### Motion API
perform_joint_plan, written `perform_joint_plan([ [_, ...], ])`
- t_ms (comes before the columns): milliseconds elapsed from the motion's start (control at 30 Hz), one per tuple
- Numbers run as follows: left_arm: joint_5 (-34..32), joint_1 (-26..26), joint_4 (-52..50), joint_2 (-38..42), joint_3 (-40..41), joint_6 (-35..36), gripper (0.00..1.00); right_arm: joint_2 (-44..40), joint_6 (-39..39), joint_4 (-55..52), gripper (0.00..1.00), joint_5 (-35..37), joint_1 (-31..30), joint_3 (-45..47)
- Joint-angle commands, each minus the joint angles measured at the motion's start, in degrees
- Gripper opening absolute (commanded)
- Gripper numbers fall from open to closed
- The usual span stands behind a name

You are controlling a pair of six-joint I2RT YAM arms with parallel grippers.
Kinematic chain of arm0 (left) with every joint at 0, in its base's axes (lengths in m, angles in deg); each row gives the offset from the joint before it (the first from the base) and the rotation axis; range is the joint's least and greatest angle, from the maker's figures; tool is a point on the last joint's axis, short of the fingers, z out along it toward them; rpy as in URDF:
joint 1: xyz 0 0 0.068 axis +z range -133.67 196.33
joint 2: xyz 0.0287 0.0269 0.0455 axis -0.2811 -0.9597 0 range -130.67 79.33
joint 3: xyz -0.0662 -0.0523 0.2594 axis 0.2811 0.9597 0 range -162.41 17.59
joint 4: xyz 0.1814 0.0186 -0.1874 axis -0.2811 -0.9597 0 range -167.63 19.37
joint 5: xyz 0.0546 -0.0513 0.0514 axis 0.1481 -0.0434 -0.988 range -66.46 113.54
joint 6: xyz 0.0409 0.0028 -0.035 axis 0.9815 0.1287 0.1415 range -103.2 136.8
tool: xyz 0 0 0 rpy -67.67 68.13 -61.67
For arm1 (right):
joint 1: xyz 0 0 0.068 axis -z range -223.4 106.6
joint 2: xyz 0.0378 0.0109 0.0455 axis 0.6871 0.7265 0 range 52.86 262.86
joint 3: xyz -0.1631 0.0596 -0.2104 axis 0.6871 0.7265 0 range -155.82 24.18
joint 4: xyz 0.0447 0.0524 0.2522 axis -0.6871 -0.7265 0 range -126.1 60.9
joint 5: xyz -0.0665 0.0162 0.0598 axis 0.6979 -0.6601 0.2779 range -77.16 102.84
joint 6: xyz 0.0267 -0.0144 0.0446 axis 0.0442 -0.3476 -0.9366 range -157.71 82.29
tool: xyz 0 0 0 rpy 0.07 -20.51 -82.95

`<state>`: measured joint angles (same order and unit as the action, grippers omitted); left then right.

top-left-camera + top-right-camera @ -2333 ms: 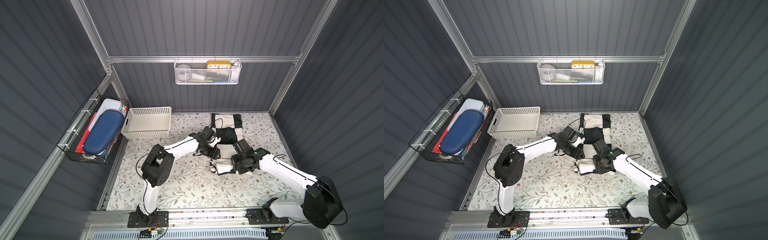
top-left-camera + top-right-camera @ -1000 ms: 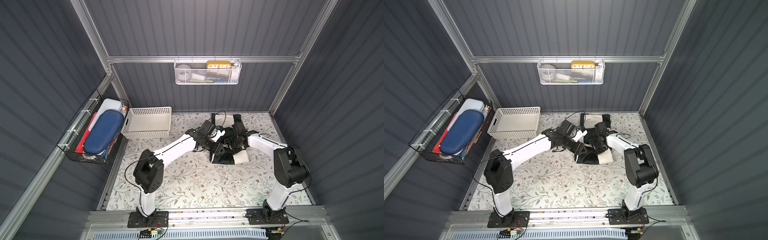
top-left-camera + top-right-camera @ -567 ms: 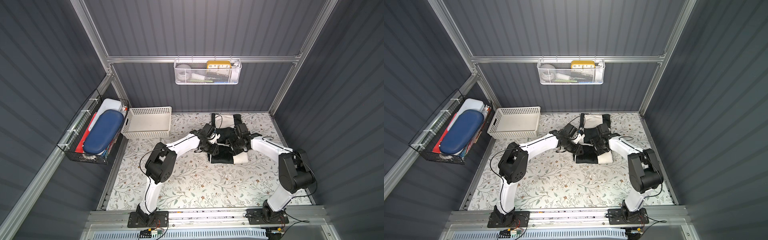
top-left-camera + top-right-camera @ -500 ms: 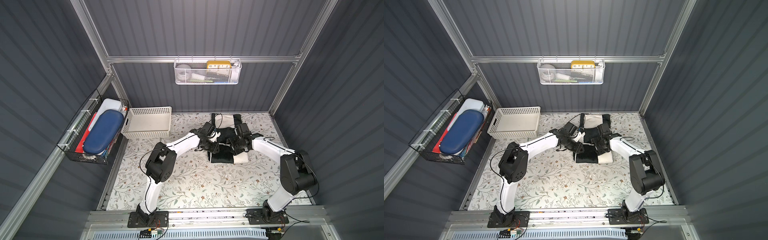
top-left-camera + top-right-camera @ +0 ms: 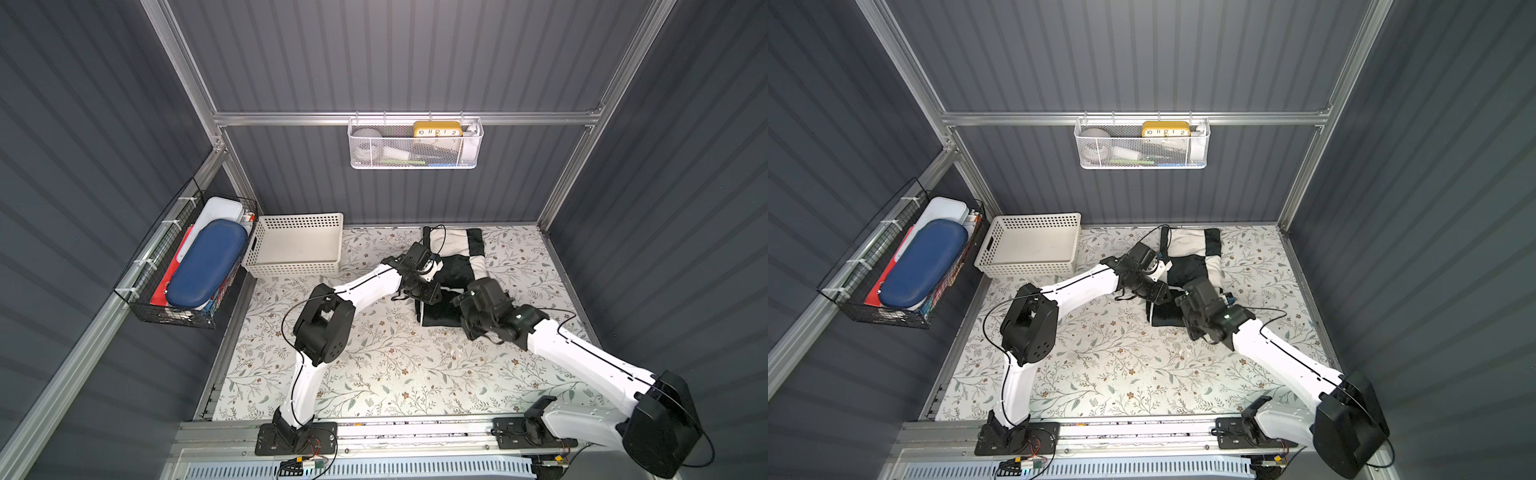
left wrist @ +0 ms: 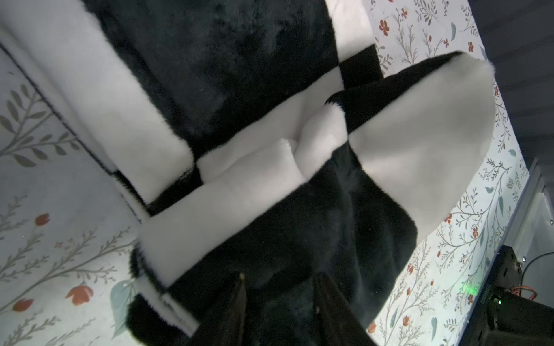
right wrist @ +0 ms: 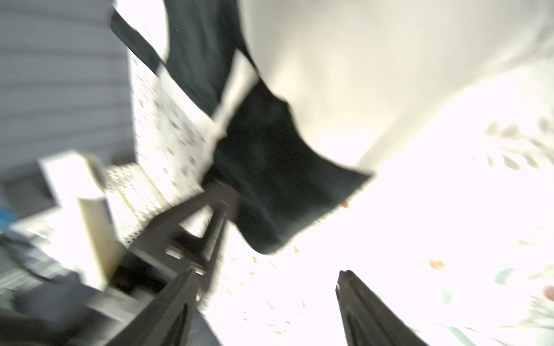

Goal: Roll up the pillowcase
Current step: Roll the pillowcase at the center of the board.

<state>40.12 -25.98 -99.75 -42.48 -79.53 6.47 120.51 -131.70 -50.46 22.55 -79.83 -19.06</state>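
Observation:
The pillowcase's far end lies close to the back wall, so I need to take the pillowcase's folded near end (image 5: 441, 314) with my right gripper and pull it nearer before rolling on.
The black and cream checkered pillowcase (image 5: 455, 266) (image 5: 1192, 266) lies at the far right of the floral table cover, its near end folded over into a thick black roll (image 5: 436, 313). My left gripper (image 5: 432, 296) (image 6: 278, 287) sits at that roll's left end, part open above black plush of the pillowcase (image 6: 239, 194). Just right of the roll, my right gripper (image 5: 459, 300) (image 7: 266, 284) stands open above bare table cover, with nothing between its fingers. The blurred right wrist view shows a black corner of the pillowcase (image 7: 269, 167).
A cream perforated basket (image 5: 297, 245) stands at the far left of the table. A black wire basket (image 5: 137, 286) with a blue case hangs on the left wall. A white mesh basket (image 5: 415, 160) hangs on the back wall. Floral table cover (image 5: 395, 374) spreads in front.
My right gripper has opened, let go of the pillowcase and drawn back toward the near right. The left gripper stays at the roll's left end.

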Motion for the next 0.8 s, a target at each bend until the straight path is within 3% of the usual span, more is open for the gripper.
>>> perform_joint_plan([
  [0,0.46,0.64,-0.03,5.04,1.90,-2.36,0.43,0.04,-9.09,5.31,0.78,15.99,-2.59,2.93],
  [200,-1.13,1.24,-0.03,10.40,5.32,-3.38,0.47,6.19,-12.44,12.35,0.80,22.80,-2.86,6.73],
  [300,-0.58,2.09,-0.93,11.33,5.59,-3.21,0.48,11.30,-11.06,17.69,0.82,20.99,-2.19,6.71],
  [433,-0.81,3.07,-0.92,11.89,5.78,-3.12,0.49,14.91,-12.09,15.67,0.84,16.19,-2.16,4.27],
  [600,-0.41,3.74,-0.93,12.21,5.93,-2.95,0.49,17.59,-12.44,16.19,0.84,19.53,-2.09,4.30],
  [767,-1.10,4.23,-0.63,13.31,7.29,-2.77,0.49,22.74,-11.69,21.37,0.72,17.51,-1.04,4.70],
])
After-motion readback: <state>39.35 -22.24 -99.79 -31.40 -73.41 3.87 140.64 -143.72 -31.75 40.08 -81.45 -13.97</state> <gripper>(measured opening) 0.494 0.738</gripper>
